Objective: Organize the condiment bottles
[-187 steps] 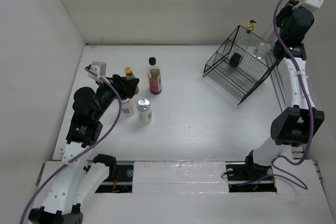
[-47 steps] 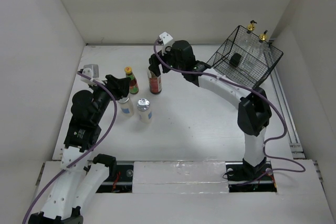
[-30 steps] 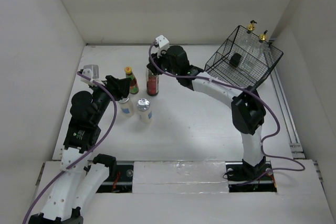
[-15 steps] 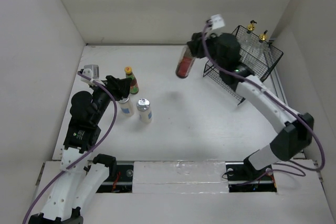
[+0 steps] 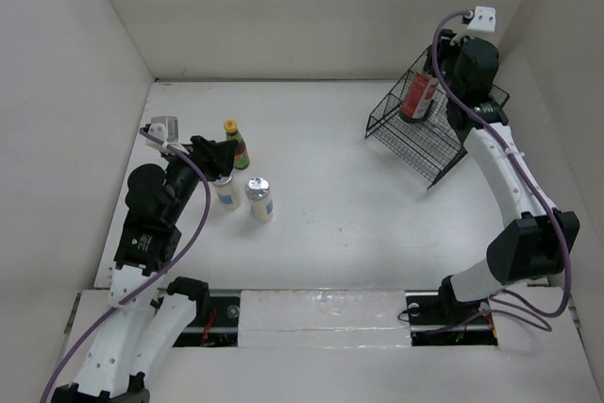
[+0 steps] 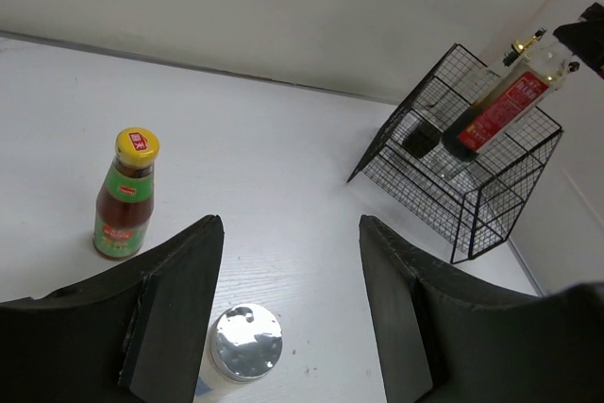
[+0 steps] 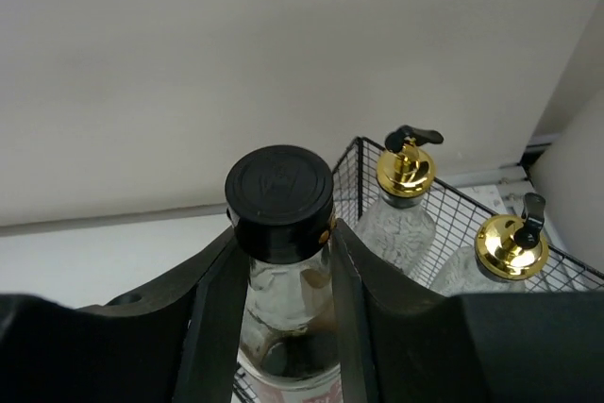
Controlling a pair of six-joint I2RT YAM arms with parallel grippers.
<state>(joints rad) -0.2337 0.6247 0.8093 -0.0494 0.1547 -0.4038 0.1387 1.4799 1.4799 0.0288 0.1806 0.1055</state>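
Note:
The robot's right gripper needs to release the red-labelled bottle with the black cap on the black wire basket's front shelf (image 5: 405,126), in front of the glass bottles.
My right gripper (image 5: 432,71) (image 7: 283,233) is shut on the neck of the black-capped red-labelled bottle (image 5: 416,99) (image 7: 279,200) (image 6: 495,110). It holds the bottle tilted over the black wire basket (image 5: 425,153) (image 6: 453,205). Two clear glass bottles with gold pourers (image 7: 406,172) (image 7: 510,243) stand in the basket behind it. My left gripper (image 5: 215,156) (image 6: 288,224) is open, high over the table at the left. Below it stand the yellow-capped bottle (image 5: 234,143) (image 6: 124,197) and two short white bottles (image 5: 226,193) (image 5: 259,199). One silver cap (image 6: 245,342) shows below, between the fingers and untouched.
White walls enclose the table on the left, back and right. The basket stands tilted in the far right corner, close to the right wall. The arms' bases and a rail run along the near edge (image 5: 321,313).
My right arm lifted the black-capped bottle from beside the yellow-capped one and carried it right, to over the basket. The left arm and the other bottles have not moved.

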